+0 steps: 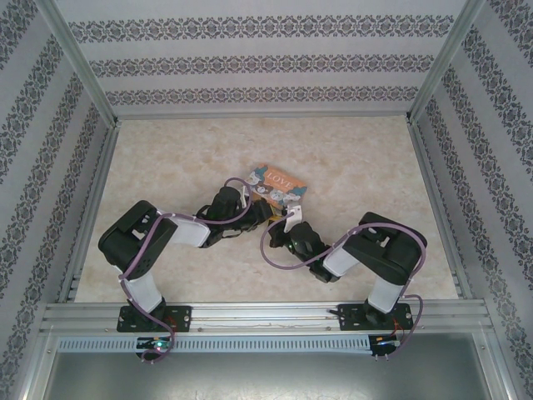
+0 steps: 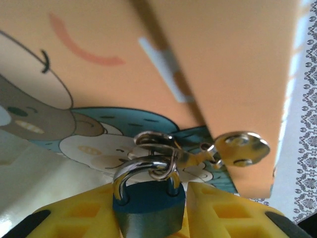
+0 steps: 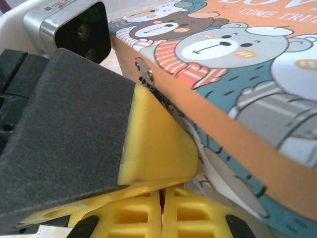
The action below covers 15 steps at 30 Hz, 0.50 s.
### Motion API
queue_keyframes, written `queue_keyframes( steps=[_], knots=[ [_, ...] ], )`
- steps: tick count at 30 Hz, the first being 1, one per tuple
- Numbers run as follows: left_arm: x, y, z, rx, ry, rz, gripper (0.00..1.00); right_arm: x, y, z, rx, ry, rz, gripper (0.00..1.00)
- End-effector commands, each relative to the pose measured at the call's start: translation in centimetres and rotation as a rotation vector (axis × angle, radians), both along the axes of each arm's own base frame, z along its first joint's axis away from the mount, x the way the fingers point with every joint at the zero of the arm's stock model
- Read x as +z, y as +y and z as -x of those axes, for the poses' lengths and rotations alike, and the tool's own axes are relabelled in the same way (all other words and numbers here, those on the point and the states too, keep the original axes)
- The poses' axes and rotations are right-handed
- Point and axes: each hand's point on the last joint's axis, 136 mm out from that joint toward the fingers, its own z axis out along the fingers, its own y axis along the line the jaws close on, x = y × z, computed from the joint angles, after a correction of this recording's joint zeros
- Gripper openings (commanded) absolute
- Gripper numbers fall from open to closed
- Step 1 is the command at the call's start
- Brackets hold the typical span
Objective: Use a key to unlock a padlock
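Observation:
The fingers of my left gripper are at the padlock's narrow sides, so I should open them, back away and grip the padlock across its broad front (image 2: 151,225) and back.
The padlock (image 2: 148,206), tiny with a blue-teal body, hangs by its silvery shackle (image 2: 143,168) from a metal hasp loop (image 2: 153,141) on the orange cartoon box (image 2: 223,59). My left gripper (image 2: 151,198) straddles the padlock body. Its yellow fingers (image 2: 218,208) stand close on both sides, with a thin gap on the right. My right gripper (image 3: 162,191) is shut just below the box's front wall (image 3: 237,134). A thin dark sliver shows between its pads, and I cannot tell what it is. The left gripper's finger (image 3: 153,139) lies across its tips and hides the padlock there. The key is hidden.
The box (image 1: 279,185) lies mid-table with both grippers meeting at its near corner (image 1: 279,218). A round metal catch plate (image 2: 242,148) sits on the box edge beside the hasp. Patterned walls and metal rails (image 1: 92,192) enclose the table.

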Motion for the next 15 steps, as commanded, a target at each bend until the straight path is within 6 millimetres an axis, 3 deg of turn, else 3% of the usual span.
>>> queue_keyframes(
  steps=[1, 15],
  knots=[
    [0.9, -0.3, 0.7, -0.042, -0.037, 0.02, 0.39, 1.4, 1.1, 0.3, 0.004, -0.011, -0.121, 0.0],
    [3.3, 3.7, 1.1, 0.01, -0.095, -0.047, 0.56, 0.5, 1.4, 0.4, 0.006, 0.009, -0.127, 0.0]
  ],
)
